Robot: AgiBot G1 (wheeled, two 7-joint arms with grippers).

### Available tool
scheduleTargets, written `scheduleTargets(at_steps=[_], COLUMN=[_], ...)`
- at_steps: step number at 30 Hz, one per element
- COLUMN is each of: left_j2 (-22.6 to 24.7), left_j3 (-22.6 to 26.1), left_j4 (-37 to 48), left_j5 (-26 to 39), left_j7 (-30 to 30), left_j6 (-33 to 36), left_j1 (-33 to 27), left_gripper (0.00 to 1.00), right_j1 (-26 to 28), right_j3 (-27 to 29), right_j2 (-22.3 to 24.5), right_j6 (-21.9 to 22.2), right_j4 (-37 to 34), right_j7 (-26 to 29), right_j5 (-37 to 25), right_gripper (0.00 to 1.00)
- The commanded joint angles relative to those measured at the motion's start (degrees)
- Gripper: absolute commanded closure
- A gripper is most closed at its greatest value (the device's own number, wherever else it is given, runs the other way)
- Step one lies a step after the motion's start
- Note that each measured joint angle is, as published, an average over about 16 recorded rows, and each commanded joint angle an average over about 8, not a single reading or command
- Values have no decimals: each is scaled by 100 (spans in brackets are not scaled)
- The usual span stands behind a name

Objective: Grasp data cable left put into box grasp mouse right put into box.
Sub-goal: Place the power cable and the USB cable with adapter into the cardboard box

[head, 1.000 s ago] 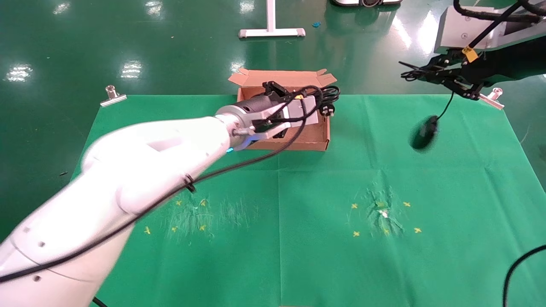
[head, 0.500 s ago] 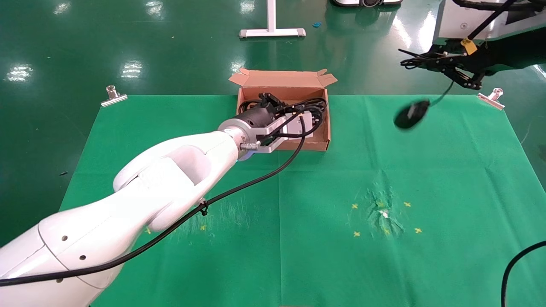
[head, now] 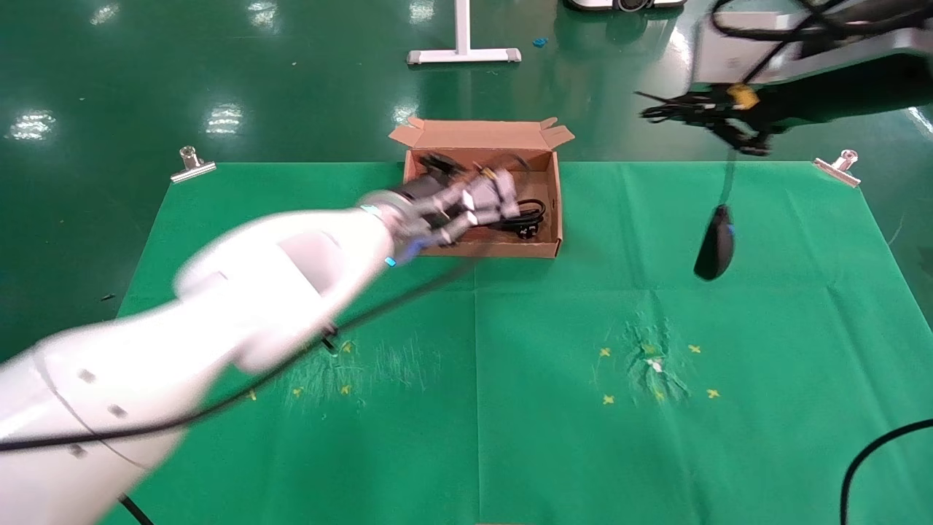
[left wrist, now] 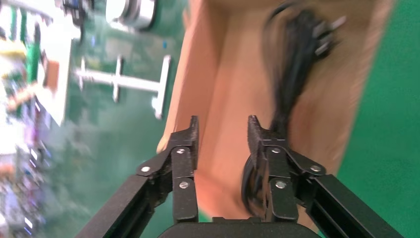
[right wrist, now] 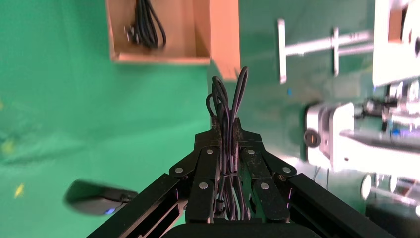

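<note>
The mouse will go down in the brown box (head: 522, 189) (right wrist: 173, 32) just beyond the black power cable, where I will set it with my right gripper.
The brown cardboard box (head: 503, 250) stands at the far middle of the green mat. The thick black power cable (head: 522, 216) lies inside it, toward its right side. My left gripper (head: 443, 166) hovers over the box's left half, open and empty; in the left wrist view the left gripper (left wrist: 223, 124) stands above the box floor (left wrist: 228, 74), with the cable (left wrist: 297, 59) beside one finger. My right gripper (head: 701, 114) is high at the far right, shut on the mouse's thin bundled wire (right wrist: 227, 106). The black mouse (head: 715, 235) dangles below it above the mat, and it also shows in the right wrist view (right wrist: 96, 198).
Metal clips (head: 193, 164) (head: 838, 164) pin the green mat (head: 583, 437) at its far corners. A white stand base (head: 464, 55) is on the floor beyond the box. Yellow crosses mark two worn patches (head: 652, 368) on the near mat.
My left gripper lowered the cable into the box, let go and drew to the left. My right gripper moved left with the mouse swinging under it.
</note>
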Motion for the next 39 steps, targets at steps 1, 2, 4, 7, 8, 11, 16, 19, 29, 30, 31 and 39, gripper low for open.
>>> scheduleTargets(at_steps=[1,2,4,7,8,11,16,19,29,30,31,39], left_j2=[-131,-275,-536,-777,-818,-842,-833,-831,-829,-829,-829,-829], left_j3=[-67,-143,-277,-398,-418,-433,-429,-427,-423,-423,-422,-421], left_j4=[34,90,210,362,402,465,498,507,520,521,521,524], left_j5=[-198,-224,-240,-220,-213,-205,-217,-224,-237,-237,-238,-241], left_j7=[-146,-199,-284,-356,-366,-368,-354,-348,-338,-337,-337,-335], left_j6=[67,62,38,-19,-35,-72,-95,-101,-110,-110,-111,-112], left_j1=[-107,-164,-258,-340,-355,-369,-374,-377,-382,-382,-382,-383], left_gripper=[0,0,0,0,0,0,0,0,0,0,0,0], right_j1=[-25,-27,-15,63,107,262,431,406,181,167,155,16], right_j3=[-33,-41,-53,-58,-54,-34,0,3,-54,-60,-65,-72], right_j2=[-141,-262,-515,-938,-1093,-1574,-2341,-2618,-2707,-2704,-2701,-2661], right_j6=[80,154,310,575,676,1030,1912,2394,2767,2749,2724,2423], right_j4=[-108,-251,-585,-1234,-1486,-2307,-3682,-4238,-4977,-5047,-5111,-5569], right_j7=[-108,-251,-589,-1235,-1481,-2227,-3216,-3610,-4438,-4496,-4549,-4899], right_j5=[16,64,163,320,373,496,548,639,1541,1613,1678,2147], right_gripper=[100,100,100,100,100,100,100,100,100,100,100,97])
